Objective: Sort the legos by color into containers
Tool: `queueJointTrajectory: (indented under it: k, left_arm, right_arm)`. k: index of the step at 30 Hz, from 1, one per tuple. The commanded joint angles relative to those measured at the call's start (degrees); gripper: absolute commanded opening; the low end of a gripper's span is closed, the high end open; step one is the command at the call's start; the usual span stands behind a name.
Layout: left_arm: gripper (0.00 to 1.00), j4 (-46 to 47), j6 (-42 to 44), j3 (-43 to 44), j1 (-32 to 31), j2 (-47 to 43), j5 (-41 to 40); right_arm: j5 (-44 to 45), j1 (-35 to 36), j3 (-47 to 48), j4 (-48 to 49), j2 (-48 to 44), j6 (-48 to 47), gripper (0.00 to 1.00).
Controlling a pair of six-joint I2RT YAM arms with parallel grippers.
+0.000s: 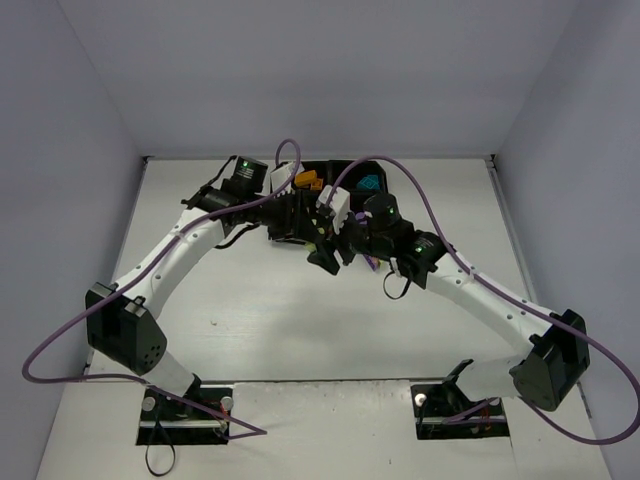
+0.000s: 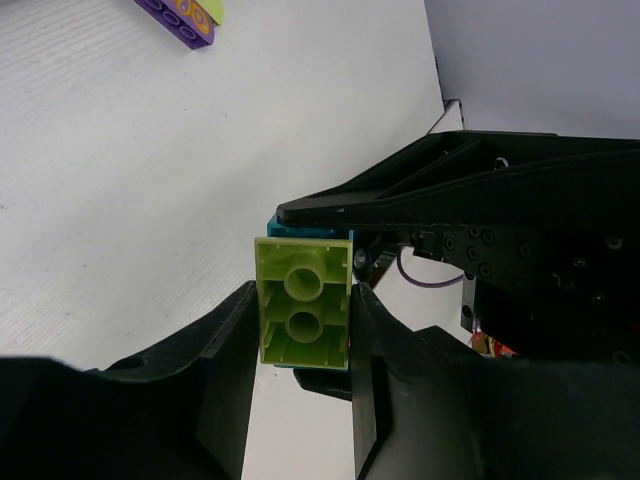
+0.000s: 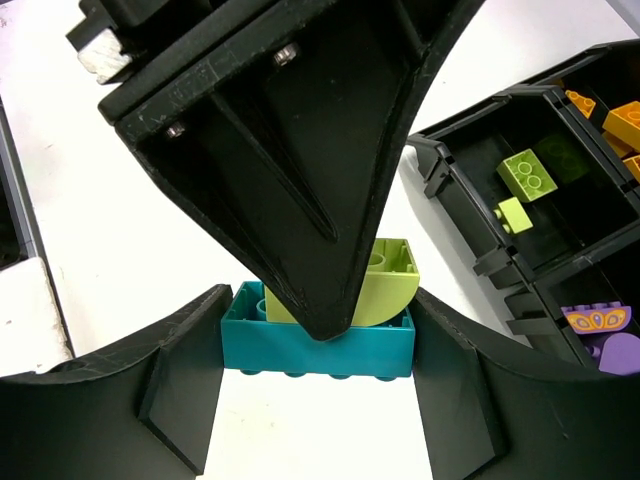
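Note:
Next, the left gripper releases the yellow-green brick in the near outer corner of the black tray's yellow-green compartment (image 1: 283,223).
My two grippers meet above the table in front of the black tray (image 1: 345,163). My left gripper (image 2: 303,305) is shut on a yellow-green brick (image 2: 303,330), seen from its hollow underside. My right gripper (image 3: 318,345) is shut on a teal brick (image 3: 318,350). The yellow-green brick (image 3: 390,290), rounded on one side, sits stuck on the teal brick. A left finger (image 3: 300,150) crosses in front of both. The tray (image 3: 480,262) holds yellow-green bricks (image 3: 527,173), orange bricks (image 3: 620,120) and purple bricks (image 3: 598,320) in separate compartments.
A purple brick (image 2: 180,18) with a yellow-green piece beside it lies on the white table away from the grippers. In the top view orange bricks (image 1: 308,181) and a teal brick (image 1: 370,185) show in the tray's far compartments. Grey walls close in the table.

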Motion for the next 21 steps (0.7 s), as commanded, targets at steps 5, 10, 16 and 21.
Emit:
queueJointTrajectory:
  k: [5, 10, 16, 21]
  left_arm:
    - [0.07, -1.3, 3.2, 4.0, 3.0, -0.7, 4.5]
    - [0.07, -2.5, 3.8, 5.6, 5.2, -1.1, 4.9]
    - [0.07, -2.9, 4.5, 6.5, 6.3, -1.6, 1.7]
    - [0.07, -2.8, 6.6, 8.2, 6.4, 0.0, -9.4]
  right_arm:
    - [2.1, 0.3, -3.0, 3.5, -2.7, 0.5, 0.00]
    - [4.0, 0.1, -5.3, 2.6, -3.4, 0.5, 0.00]
    - [7.1, -0.3, -6.7, 2.0, -4.0, 1.0, 0.00]
    - [10.2, -2.0, -6.9, 2.0, -5.1, 3.1, 0.00]
